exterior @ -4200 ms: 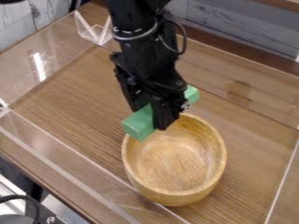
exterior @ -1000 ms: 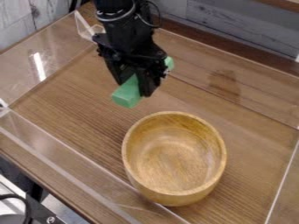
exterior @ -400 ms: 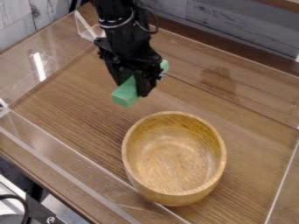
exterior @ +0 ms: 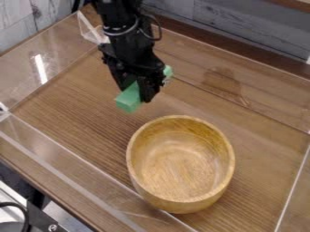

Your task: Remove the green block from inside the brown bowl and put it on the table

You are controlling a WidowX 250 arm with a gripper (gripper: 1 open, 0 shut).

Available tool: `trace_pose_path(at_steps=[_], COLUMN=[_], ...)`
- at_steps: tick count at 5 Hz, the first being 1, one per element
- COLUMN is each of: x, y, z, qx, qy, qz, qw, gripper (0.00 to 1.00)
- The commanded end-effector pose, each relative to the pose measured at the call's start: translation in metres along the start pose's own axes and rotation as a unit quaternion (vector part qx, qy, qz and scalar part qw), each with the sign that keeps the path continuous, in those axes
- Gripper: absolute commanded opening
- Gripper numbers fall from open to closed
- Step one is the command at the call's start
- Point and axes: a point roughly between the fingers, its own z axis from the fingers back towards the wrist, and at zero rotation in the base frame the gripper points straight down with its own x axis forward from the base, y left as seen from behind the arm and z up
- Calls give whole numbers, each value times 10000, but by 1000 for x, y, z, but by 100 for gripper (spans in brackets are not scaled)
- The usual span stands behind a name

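Observation:
Next, my gripper releases the green block, which hangs tilted above the table now, on the bare wood [exterior: 141, 91] just behind the brown bowl.
The green block [exterior: 130, 97] hangs tilted in the air, its lower end sticking out below the black gripper [exterior: 145, 87], which is shut on it. It is held above the table [exterior: 72, 127], just beyond the far-left rim of the brown bowl [exterior: 182, 163]. That wooden bowl sits at the front right with nothing inside it. The arm reaches down from the top of the view, and the block's upper end shows as a green corner on the gripper's right side.
Clear acrylic walls [exterior: 54, 45] edge the tabletop on all sides. Black cabling [exterior: 91, 32] hangs beside the arm at the back left. Bare wood lies left of the bowl and behind it.
The block, earlier lifted from over the bowl's rim, has been carried left and back. Over the last second the gripper sank slightly with it, still shut.

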Motion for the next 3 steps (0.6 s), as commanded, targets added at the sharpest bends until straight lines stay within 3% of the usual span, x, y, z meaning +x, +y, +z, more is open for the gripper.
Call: trace_pose_path(at_steps=[1,3], x=[17,23], y=[11,19], z=[8,-3], qx=[161,227], qy=[-304,-309], qz=[-34,-80], qw=[9994,9992], gripper=[0,0])
